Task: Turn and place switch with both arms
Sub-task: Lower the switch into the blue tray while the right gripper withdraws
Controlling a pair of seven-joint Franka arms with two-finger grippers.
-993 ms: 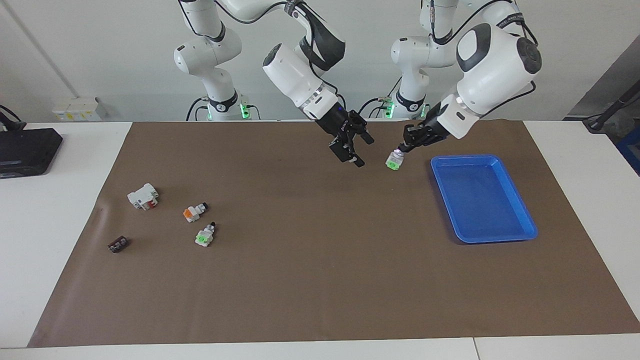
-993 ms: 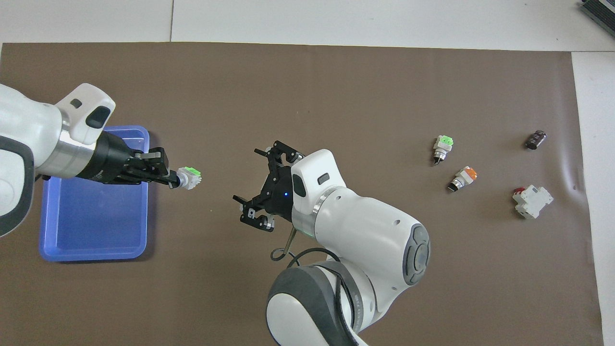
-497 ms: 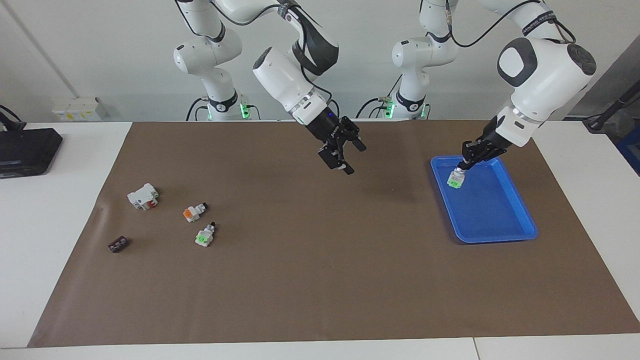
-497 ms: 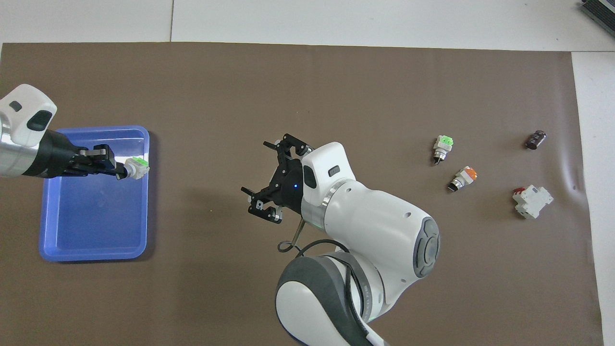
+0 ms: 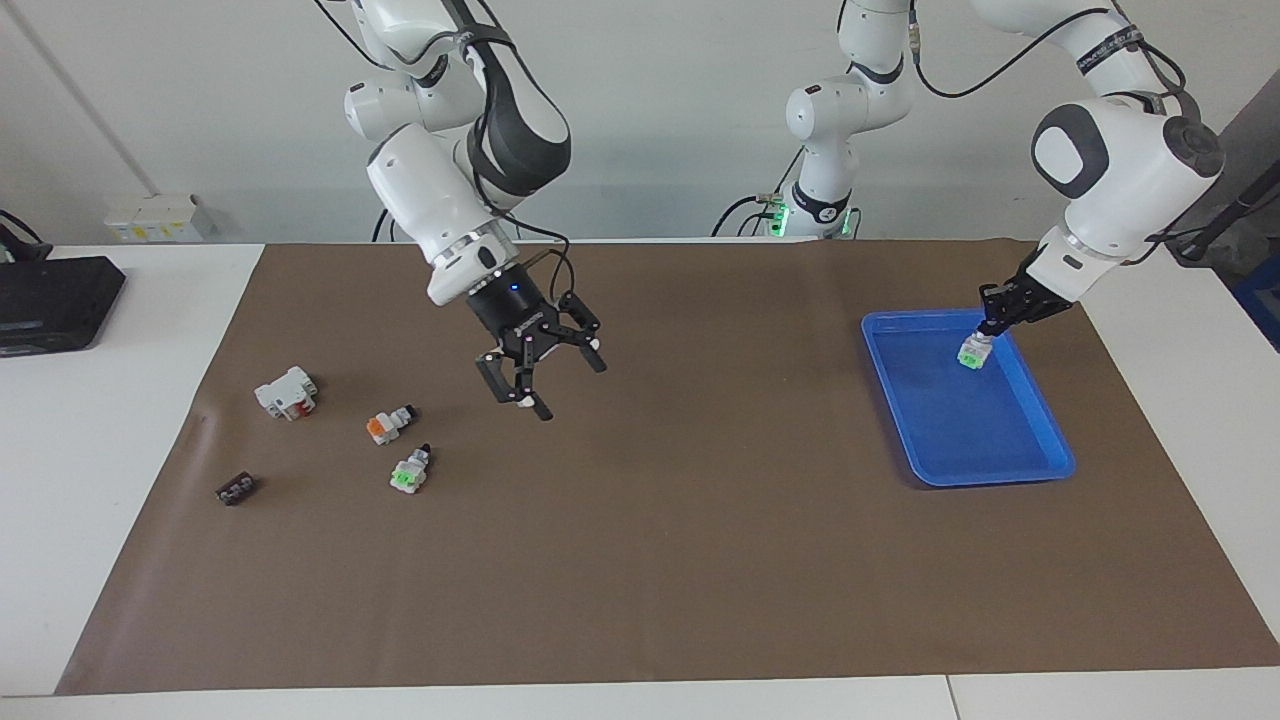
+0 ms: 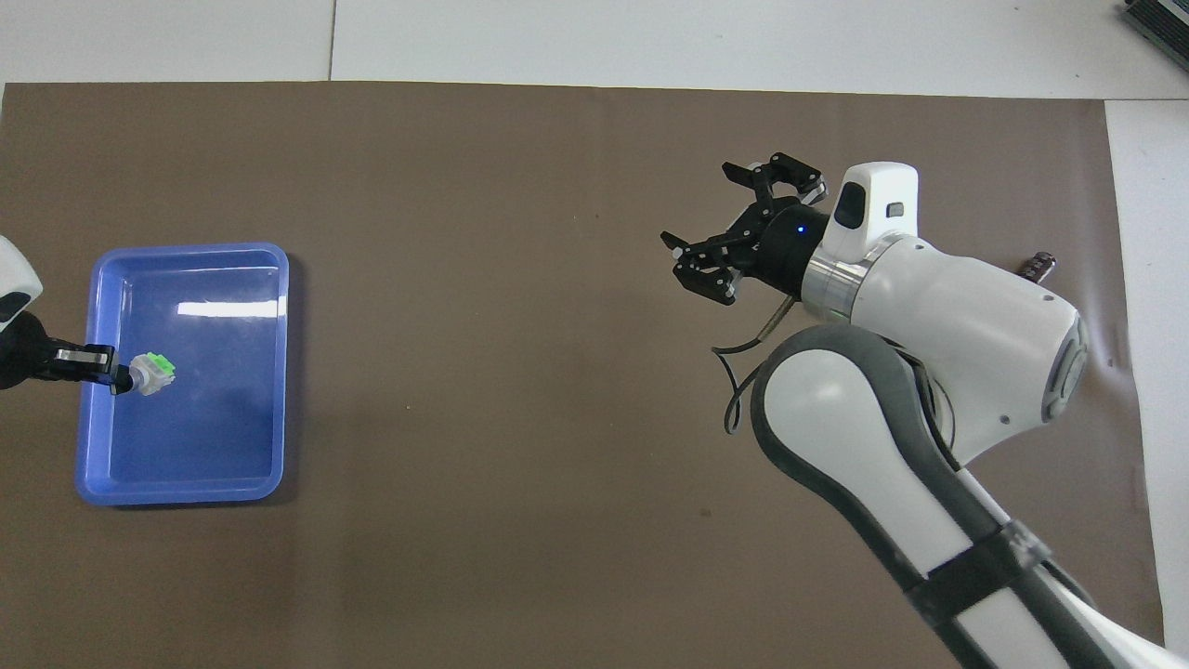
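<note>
Next, I release the white switch, now held in the air over the blue tray, with my left gripper inside the blue tray (image 6: 112,409), against the tray's long side nearest that gripper.
My left gripper (image 5: 983,333) is shut on the black-knob end of the white switch (image 5: 972,353), whose green end points down, and holds it in the air over the blue tray (image 5: 965,435). In the overhead view the left gripper (image 6: 116,380) holds the switch (image 6: 153,371) over the tray (image 6: 204,441). My right gripper (image 5: 545,392) is open and empty in the air over the brown mat, toward the right arm's end; it also shows in the overhead view (image 6: 711,218).
A second green-ended switch (image 5: 410,470), an orange-marked switch (image 5: 388,424), a white block with red (image 5: 286,392) and a small dark part (image 5: 236,489) lie on the mat at the right arm's end. A black device (image 5: 55,300) sits off the mat.
My left gripper has carried the switch from beside the tray to over the tray. My right gripper has swung from the middle of the mat toward the loose switches, still open.
</note>
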